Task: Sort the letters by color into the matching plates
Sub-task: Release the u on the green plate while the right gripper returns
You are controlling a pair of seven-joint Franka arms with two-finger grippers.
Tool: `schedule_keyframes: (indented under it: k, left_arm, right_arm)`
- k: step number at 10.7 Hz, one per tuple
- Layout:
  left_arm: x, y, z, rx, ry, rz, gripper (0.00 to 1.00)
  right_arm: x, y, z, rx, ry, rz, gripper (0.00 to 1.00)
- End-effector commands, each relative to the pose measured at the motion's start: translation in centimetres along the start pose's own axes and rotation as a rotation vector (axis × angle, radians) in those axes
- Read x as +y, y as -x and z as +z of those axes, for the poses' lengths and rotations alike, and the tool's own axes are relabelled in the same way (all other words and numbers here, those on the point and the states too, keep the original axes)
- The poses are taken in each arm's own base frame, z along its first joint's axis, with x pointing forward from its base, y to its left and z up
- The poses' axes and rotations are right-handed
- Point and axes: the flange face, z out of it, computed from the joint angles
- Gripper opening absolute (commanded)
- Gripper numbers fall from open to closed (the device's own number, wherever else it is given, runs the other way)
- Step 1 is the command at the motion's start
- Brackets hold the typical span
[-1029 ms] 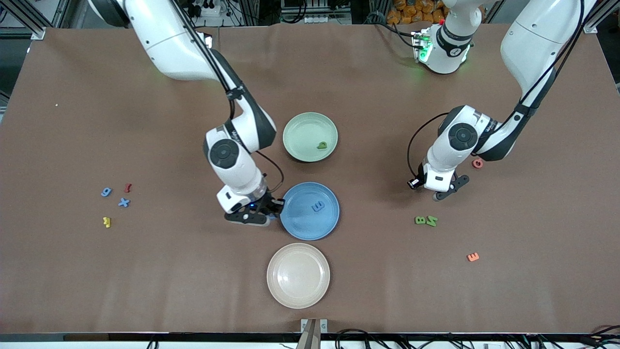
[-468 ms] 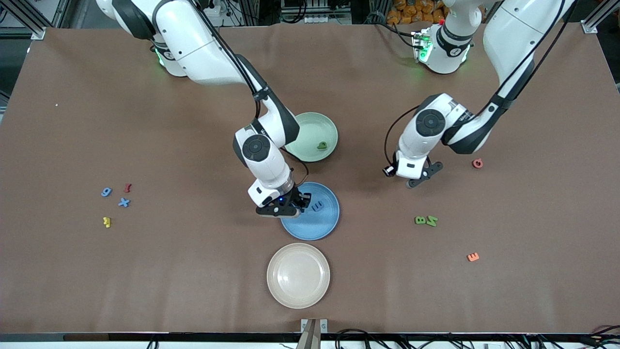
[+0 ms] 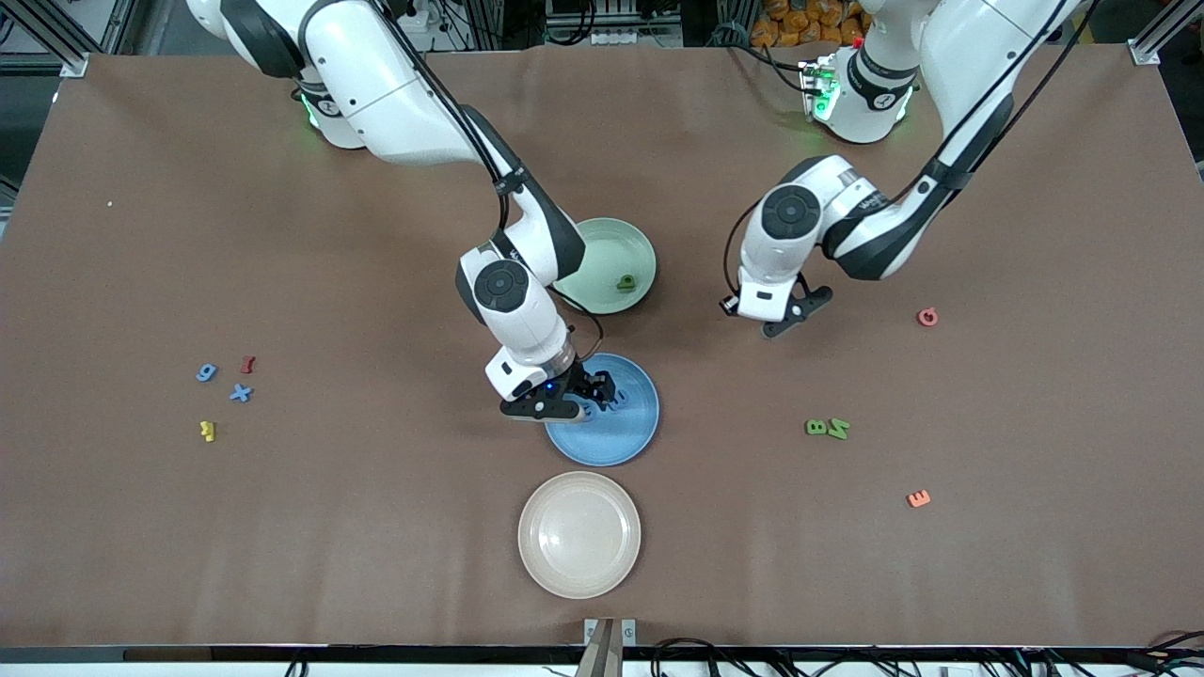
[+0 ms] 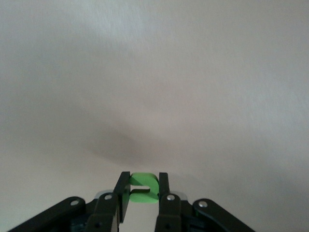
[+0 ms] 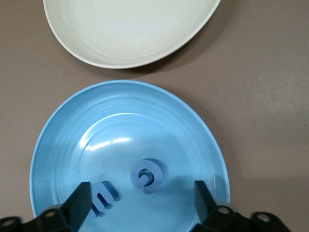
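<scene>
Next, the left gripper releases its green letter in the green plate [image 3: 618,276], beside the green letter lying there.
My right gripper [image 3: 596,399] [image 5: 141,195] hangs open just above the blue plate [image 3: 623,434] [image 5: 120,123]. Two blue letters [image 5: 147,175] [image 5: 103,195] lie in that plate below its fingers. My left gripper [image 3: 783,324] [image 4: 144,177] is shut on a green letter [image 4: 145,193] over bare table, beside the green plate [image 3: 602,246] on the left arm's side. One green letter [image 3: 625,281] lies in the green plate. Two blue letters [image 3: 206,372] [image 3: 241,393] lie toward the right arm's end. Two green letters [image 3: 816,427] [image 3: 838,429] lie toward the left arm's end.
A cream plate [image 3: 578,534] [image 5: 130,29] stands nearer to the front camera than the blue plate. Red [image 3: 247,363] and yellow [image 3: 207,431] letters lie by the loose blue ones. A red letter [image 3: 927,317] and an orange letter [image 3: 919,498] lie toward the left arm's end.
My right gripper moved in over the blue plate and opened, and a second blue letter now lies in it. My left gripper carried its green letter toward the green plate.
</scene>
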Motion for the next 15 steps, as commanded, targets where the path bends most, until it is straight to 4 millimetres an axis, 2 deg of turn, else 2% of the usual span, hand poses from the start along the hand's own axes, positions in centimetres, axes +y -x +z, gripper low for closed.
schedule_keyframes:
  k: [1, 4, 5, 6, 8, 9, 11, 13, 15]
  left_arm:
    - [0.8, 4.2, -1.4, 0.022, -0.036, -0.005, 0.0]
    - [2.2, 8.1, -1.9, 0.016, -0.021, -0.034, 0.0]
    - [2.9, 8.7, -2.2, 0.01, -0.011, -0.034, 0.0]
    - [4.5, 9.0, -3.0, -0.004, 0.02, -0.053, 0.0]
    - [7.5, 11.5, -3.8, -0.037, 0.058, -0.082, 0.0]
    - [8.4, 12.7, -4.4, -0.042, 0.073, -0.085, 0.0]
    - [11.1, 13.3, -4.7, -0.047, 0.102, -0.115, 0.0]
    - [12.0, 13.7, -3.9, -0.024, 0.092, -0.123, 0.0]
    - [11.7, 13.0, -3.2, -0.025, 0.072, -0.141, 0.99]
  right_arm:
    - [0.8, -1.7, -1.1, 0.008, 0.008, -0.038, 1.0]
    - [5.7, -6.2, -4.1, -0.039, 0.077, -0.083, 1.0]
    - [7.6, -7.9, -5.3, -0.057, 0.092, -0.093, 1.0]
    - [9.7, -9.4, -6.4, -0.072, 0.102, -0.112, 1.0]
    - [13.8, -12.1, -8.6, -0.097, 0.117, -0.123, 1.0]
    - [16.3, -13.5, -9.9, -0.103, 0.122, -0.125, 1.0]
    - [22.8, -15.2, -12.7, -0.11, 0.136, -0.163, 1.0]
    - [29.5, -15.7, -15.1, -0.125, 0.14, -0.189, 1.0]
    - [35.3, -15.1, -16.5, -0.153, 0.146, -0.208, 1.0]
